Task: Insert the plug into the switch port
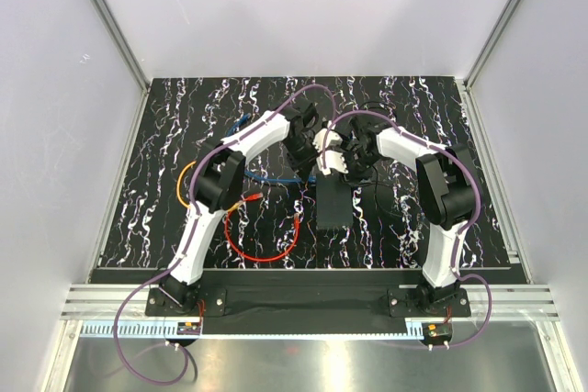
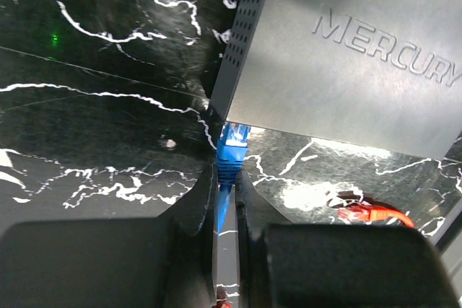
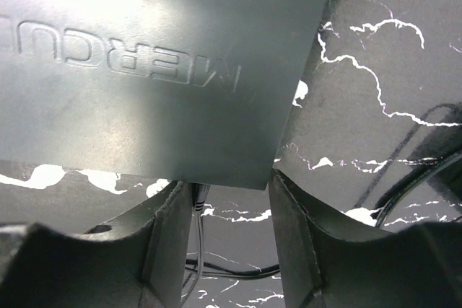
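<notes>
The blue plug's clear tip still shows outside the switch port, so my left gripper will open, retake the plug by its ribbed boot [image 2: 229, 172] and push it deeper.
The flat black box [image 1: 333, 204] marked MERCURY lies mid-table. In the left wrist view, my left gripper [image 2: 229, 178] is shut on the blue plug [image 2: 233, 151]. The plug's clear tip touches the box [image 2: 346, 55] at the switch port [image 2: 232, 125] near a corner of its edge; how deep it sits is hidden. My right gripper [image 3: 225, 187] is open, and its fingers stand either side of the box's [image 3: 144, 70] edge near a corner. In the top view both grippers, left [image 1: 320, 161] and right [image 1: 347, 164], meet at the box's far end.
A thin black cord [image 3: 198, 207] is plugged into the box edge beside my right gripper's left finger. A red plug [image 2: 361, 213] lies on the mat by the box; its red cable [image 1: 262, 250] loops near the front. A blue cable [image 1: 276, 177] and an orange cable [image 1: 182, 185] lie at the left.
</notes>
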Available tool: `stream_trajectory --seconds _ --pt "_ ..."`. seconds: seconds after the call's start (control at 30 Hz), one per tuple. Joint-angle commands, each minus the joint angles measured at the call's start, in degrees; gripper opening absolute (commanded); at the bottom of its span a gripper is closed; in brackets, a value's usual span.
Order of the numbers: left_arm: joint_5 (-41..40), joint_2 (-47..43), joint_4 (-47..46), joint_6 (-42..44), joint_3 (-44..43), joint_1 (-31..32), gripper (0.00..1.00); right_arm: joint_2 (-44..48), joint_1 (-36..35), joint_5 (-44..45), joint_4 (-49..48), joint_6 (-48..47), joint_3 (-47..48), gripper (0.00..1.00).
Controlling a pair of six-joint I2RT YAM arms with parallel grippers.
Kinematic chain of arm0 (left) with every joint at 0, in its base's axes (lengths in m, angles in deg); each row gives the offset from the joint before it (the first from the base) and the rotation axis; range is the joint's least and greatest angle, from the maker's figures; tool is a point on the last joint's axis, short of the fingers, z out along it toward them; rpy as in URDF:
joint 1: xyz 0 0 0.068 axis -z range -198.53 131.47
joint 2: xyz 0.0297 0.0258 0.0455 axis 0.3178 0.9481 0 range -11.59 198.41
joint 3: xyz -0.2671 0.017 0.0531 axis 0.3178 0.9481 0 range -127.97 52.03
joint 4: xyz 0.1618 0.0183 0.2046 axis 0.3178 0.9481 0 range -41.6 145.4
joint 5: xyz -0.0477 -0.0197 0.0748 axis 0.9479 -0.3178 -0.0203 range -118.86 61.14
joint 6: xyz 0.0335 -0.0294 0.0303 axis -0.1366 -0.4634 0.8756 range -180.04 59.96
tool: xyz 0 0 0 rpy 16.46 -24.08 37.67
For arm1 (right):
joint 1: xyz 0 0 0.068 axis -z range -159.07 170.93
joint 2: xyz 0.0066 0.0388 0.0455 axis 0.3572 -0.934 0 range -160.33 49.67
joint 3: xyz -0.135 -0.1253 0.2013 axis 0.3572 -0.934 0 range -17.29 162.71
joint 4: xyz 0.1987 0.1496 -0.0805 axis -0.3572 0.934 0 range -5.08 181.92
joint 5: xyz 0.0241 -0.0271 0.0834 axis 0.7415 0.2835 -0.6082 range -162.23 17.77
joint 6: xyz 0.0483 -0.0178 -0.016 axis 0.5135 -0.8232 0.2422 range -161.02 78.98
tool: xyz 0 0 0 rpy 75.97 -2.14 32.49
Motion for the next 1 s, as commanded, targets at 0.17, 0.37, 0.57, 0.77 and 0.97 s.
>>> stream_trajectory --seconds 0.17,0.37,0.57,0.77,0.97 --pt "16.1 -2.0 -16.8 -1.8 -4.3 4.1 0.0 -1.7 -6.9 -17.0 -7.4 -0.1 2.3 0.57" --pt "15.5 -3.5 -19.0 -1.2 1.9 3.4 0.0 1.1 -5.5 -14.9 -7.7 1.2 0.0 0.57" --pt "16.3 -7.6 -20.6 -1.2 11.4 0.6 0.0 2.3 -0.7 -13.6 -7.0 2.5 0.4 0.59" --pt "16.0 -11.2 -20.6 -0.4 16.3 -0.2 0.01 1.1 1.5 -13.0 -8.0 3.5 2.2 0.67" --pt "16.4 -16.0 -24.8 -5.3 21.7 -0.4 0.16 -2.6 1.5 -13.1 -8.4 8.5 8.1 0.69"
